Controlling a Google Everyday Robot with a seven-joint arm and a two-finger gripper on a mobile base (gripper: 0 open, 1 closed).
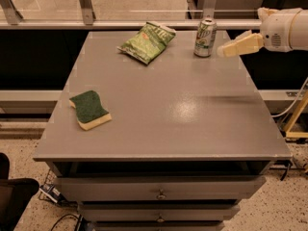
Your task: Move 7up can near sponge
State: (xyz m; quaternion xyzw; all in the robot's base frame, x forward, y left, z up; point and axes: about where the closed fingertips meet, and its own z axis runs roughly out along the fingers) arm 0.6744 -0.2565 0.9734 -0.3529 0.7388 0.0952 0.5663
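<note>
My gripper needs to grab the upper half (205,32) of the 7up can, which stands near the green snack bag.
The 7up can (205,37) stands upright near the table's far right corner. The sponge (89,109), dark green on top with a pale yellow base, lies near the table's left edge. My gripper (231,48) reaches in from the right at can height, its cream fingers pointing left, a short gap to the right of the can and not touching it.
A green snack bag (147,42) lies at the far middle of the grey table (168,109). Drawers sit below the front edge. A metal rail and glass run behind the table. A dark chair corner shows at the bottom left.
</note>
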